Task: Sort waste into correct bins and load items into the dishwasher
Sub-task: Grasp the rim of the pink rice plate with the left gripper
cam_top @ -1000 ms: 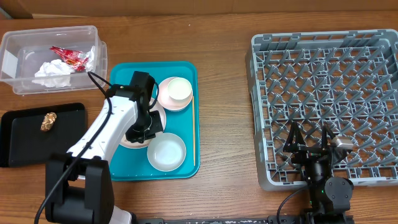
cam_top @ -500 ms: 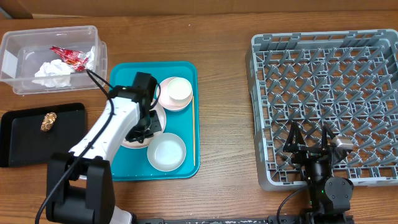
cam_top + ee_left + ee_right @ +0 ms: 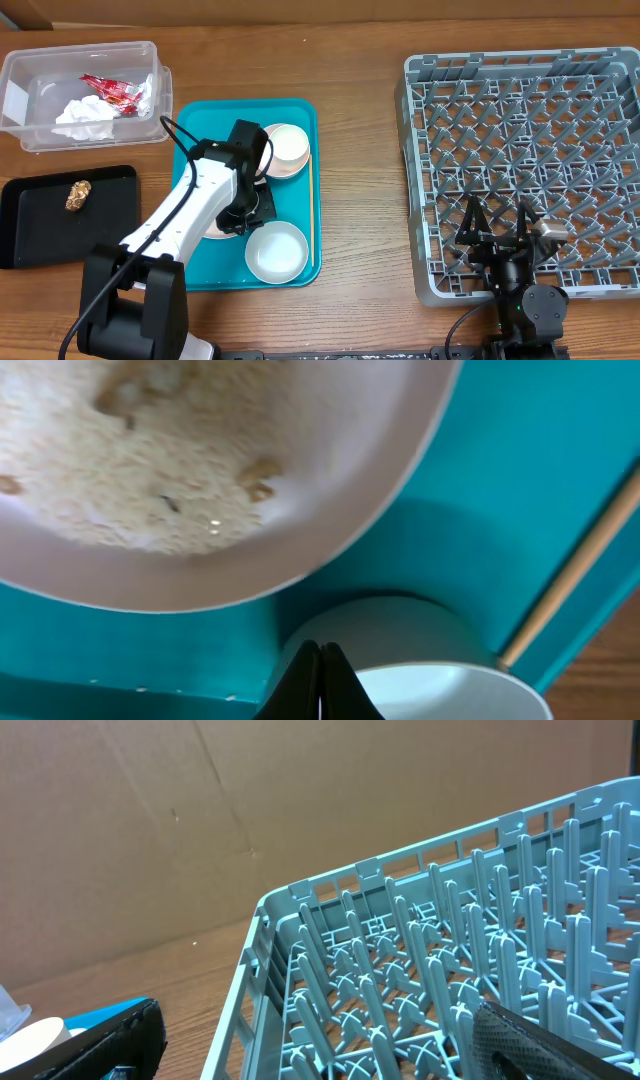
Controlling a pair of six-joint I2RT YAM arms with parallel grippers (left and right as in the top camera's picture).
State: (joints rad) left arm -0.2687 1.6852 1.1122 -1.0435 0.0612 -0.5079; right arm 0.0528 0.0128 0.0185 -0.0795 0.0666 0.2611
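Note:
The left gripper is closed by the grey-blue bowl, clear of the pink plate, so it should open and grasp the plate's rim (image 3: 302, 575) before it empties the scraps.
My left gripper (image 3: 250, 208) is shut and empty, low over the teal tray between the pink plate (image 3: 214, 229) and the grey-blue bowl (image 3: 277, 251). In the left wrist view its closed fingers (image 3: 320, 665) touch the bowl's rim (image 3: 420, 660), and the plate (image 3: 330, 510) above holds rice scraps (image 3: 130, 470). The white cup (image 3: 286, 144) sits on the pink saucer (image 3: 266, 162). The chopstick (image 3: 311, 205) lies along the tray's right side. My right gripper (image 3: 500, 232) is open at the front of the grey dish rack (image 3: 520, 120); its fingers (image 3: 320, 1055) are empty.
The clear tub (image 3: 30, 100) at back left holds the white napkin (image 3: 85, 118) and red wrapper (image 3: 113, 92). The black tray (image 3: 40, 225) holds a brownish scrap (image 3: 77, 194). The teal tray (image 3: 195, 125) has a raised rim. The rack also shows in the right wrist view (image 3: 420, 960).
My left gripper has moved right and toward the front over the tray. The bowl has slid slightly to the front right. The right arm has not moved.

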